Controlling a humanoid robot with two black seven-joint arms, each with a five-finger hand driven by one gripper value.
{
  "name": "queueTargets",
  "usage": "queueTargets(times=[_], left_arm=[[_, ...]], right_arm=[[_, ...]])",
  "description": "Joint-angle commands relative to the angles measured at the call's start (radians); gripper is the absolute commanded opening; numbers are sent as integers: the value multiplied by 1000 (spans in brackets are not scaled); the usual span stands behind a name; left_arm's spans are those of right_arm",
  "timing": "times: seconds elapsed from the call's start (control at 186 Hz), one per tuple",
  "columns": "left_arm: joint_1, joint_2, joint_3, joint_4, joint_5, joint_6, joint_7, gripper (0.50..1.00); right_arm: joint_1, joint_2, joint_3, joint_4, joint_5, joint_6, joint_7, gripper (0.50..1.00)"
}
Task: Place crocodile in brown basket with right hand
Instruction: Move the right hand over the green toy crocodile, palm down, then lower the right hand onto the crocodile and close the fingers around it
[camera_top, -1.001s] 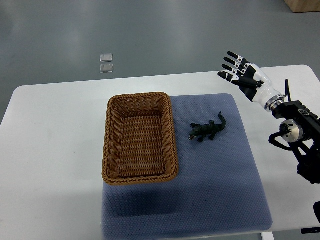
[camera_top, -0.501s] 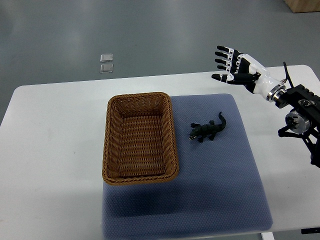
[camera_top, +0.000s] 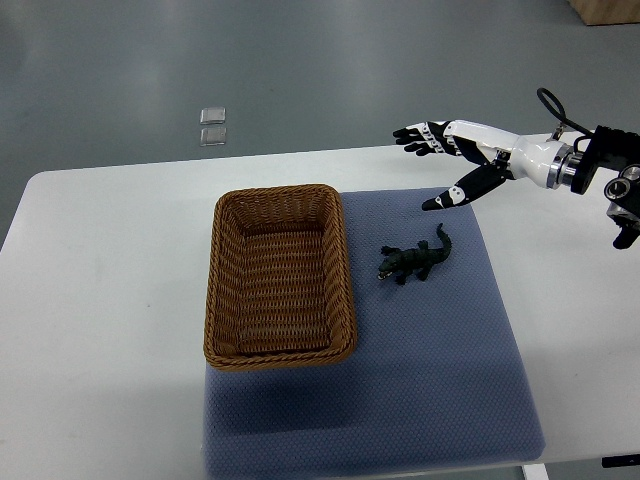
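Note:
I should close my right gripper on the crocodile, around the rear of its body (camera_top: 421, 259) where the curled tail starts.
A small dark green toy crocodile (camera_top: 414, 260) lies on the blue mat (camera_top: 430, 350), its head toward the basket and its tail toward the back right. The brown wicker basket (camera_top: 222, 290) sits just left of it, with nothing inside. My right hand (camera_top: 440, 160) reaches in from the right edge, above the mat's far edge and up-right of the crocodile. Its fingers are spread and the thumb points down toward the toy, not touching it. The left arm does not show.
The white table (camera_top: 110, 300) carries the mat and basket. Two small clear squares (camera_top: 212, 126) lie on the grey floor beyond the table. A wooden box corner (camera_top: 610, 10) shows at the top right.
My right hand has swung leftward and flattened out, moving from just beyond the mat's right rear corner to above the mat's far edge. Crocodile and basket have not moved.

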Motion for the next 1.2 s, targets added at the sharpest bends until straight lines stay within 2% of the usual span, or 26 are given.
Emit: queueTargets(times=[0.0,0.161,0.318,0.49,0.662,0.78,1.195], left_arm=[[1,0,0,-1,0,0,0,1000],[-1,0,0,-1,0,0,0,1000],[-1,0,0,1,0,0,0,1000],[1,0,0,1,0,0,0,1000],[1,0,0,1,0,0,0,1000],[-1,0,0,1,0,0,0,1000],[1,0,0,-1,0,0,0,1000]], right_arm=[[31,-3,-56,19,-101,-19,24,926],[83,-3,-186,39,-238,-103,61,924],[153,-2,-344,42,-264,-189,87,924],[219,3,-488,45,-298,-267,98,924],[244,11,-559,47,-443,-365,98,926],[245,21,-585,47,-465,-394,98,926],[295,66,-666,39,-471,-420,95,924]])
